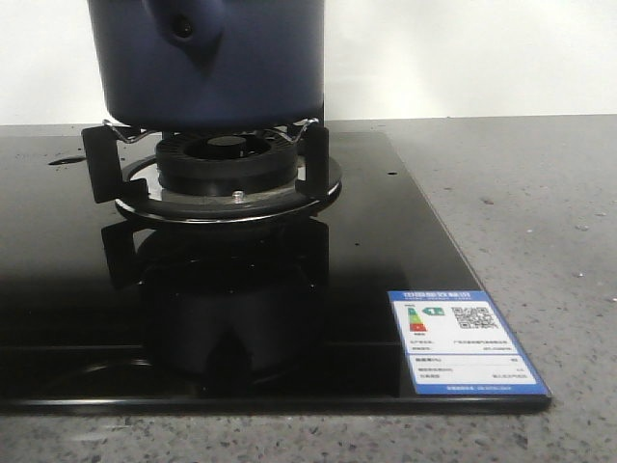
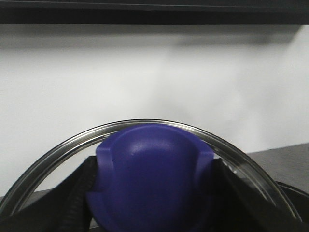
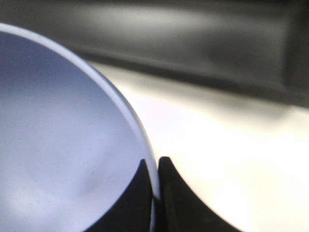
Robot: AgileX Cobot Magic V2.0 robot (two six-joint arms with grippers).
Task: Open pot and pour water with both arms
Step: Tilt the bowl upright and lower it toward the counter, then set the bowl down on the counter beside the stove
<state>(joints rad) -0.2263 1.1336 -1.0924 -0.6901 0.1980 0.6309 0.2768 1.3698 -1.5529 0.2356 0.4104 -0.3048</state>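
The robot's right gripper will set the periwinkle-blue bowl down on the grey speckled counter [image 1: 571,204] beside the black cooktop.
The dark navy pot [image 1: 222,68] stands on the gas burner [image 1: 227,159] at the back of the front view, its side stub with a round hole [image 1: 183,29] facing me; its top is cut off. No gripper shows in that view. My left gripper [image 2: 152,193] is shut on the blue knob [image 2: 152,169] of a glass lid [image 2: 63,147]; whether the lid rests on the pot is hidden. My right gripper [image 3: 155,166] pinches the pale rim [image 3: 130,116] of a periwinkle-blue bowl [image 3: 58,145].
The burner sits on a glossy black cooktop [image 1: 386,251] with a blue and white label [image 1: 466,340] at its front right corner. Grey speckled counter [image 1: 530,212] lies to the right. A white wall stands behind.
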